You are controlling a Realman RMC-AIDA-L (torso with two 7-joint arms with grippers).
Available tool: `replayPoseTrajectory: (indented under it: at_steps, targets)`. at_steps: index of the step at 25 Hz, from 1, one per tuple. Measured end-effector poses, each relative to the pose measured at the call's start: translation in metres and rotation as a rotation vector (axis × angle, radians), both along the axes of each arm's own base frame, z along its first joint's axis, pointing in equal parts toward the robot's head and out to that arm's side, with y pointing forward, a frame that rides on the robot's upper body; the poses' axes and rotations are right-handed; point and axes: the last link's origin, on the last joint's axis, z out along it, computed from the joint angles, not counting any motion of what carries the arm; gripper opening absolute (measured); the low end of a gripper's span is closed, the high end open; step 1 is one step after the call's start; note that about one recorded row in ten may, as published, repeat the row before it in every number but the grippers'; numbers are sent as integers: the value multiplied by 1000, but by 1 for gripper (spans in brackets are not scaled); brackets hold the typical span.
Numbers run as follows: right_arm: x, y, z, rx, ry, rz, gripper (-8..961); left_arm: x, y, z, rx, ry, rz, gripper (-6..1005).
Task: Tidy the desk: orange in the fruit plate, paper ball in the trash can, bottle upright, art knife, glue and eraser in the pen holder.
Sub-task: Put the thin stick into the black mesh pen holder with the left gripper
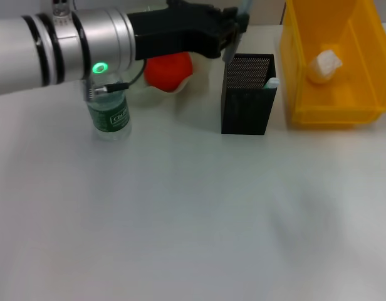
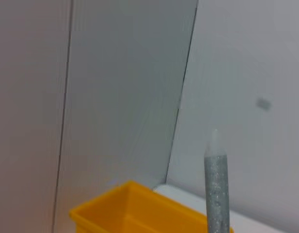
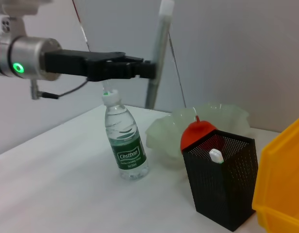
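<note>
My left gripper will release the art knife inside the black mesh pen holder (image 1: pixel 258 71), behind the item with the white top.
My left gripper (image 1: pixel 234 32) reaches across the back of the desk and is shut on a slim silver art knife (image 1: pixel 243 12), which it holds upright just above the black mesh pen holder (image 1: pixel 246 94). The right wrist view shows the same grip (image 3: pixel 150 70) on the knife (image 3: pixel 158 48). A white-topped item (image 1: pixel 272 82) stands inside the holder; I cannot tell if it is the glue or the eraser. The orange (image 1: pixel 169 70) lies in the pale fruit plate (image 1: pixel 180 88). Left of the plate, the bottle (image 1: pixel 109 113) stands upright. The paper ball (image 1: pixel 324 65) lies in the yellow trash can (image 1: pixel 331 113).
The trash can stands close to the right of the pen holder, and the plate close to its left. A grey wall rises behind the desk. My right arm is out of view.
</note>
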Motion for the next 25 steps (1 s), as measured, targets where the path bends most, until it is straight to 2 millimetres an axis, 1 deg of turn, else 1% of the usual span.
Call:
replayPoseTrajectory:
  at_steps: [2, 3, 4, 5, 8, 10, 12, 14, 16, 18, 25]
  targets:
    - [0, 0, 0, 0, 0, -1, 464, -3, 7, -10, 2, -35, 6, 140]
    - [0, 0, 0, -1, 1, 0, 464, -3, 7, -10, 2, -35, 6, 139]
    - [0, 1, 0, -1, 1, 1, 464, -4, 13, -19, -2, -70, 11, 139]
    - [-1, 1, -1, -2, 2, 2, 464, -5, 15, -23, -2, -83, 9, 139]
    - [-2, 2, -1, -6, 3, 6, 465, -5, 16, -27, -3, -91, 6, 138]
    - [-2, 3, -2, -9, 3, 9, 466, -5, 24, -42, 18, -115, 2, 144]
    - [-3, 3, -3, -11, 4, 11, 466, -7, 28, -47, 29, -127, 7, 155]
    - [-3, 3, -3, -12, 6, 12, 467, -7, 28, -47, 29, -127, 7, 165]
    - [-3, 4, -3, -13, 6, 13, 468, -9, 31, -54, 38, -145, 13, 176]
    - [-3, 4, -4, -15, 6, 14, 468, -9, 31, -56, 42, -142, 9, 188]
    - [-4, 4, -4, -22, 10, 20, 470, -16, 34, -65, 68, -98, 48, 226]
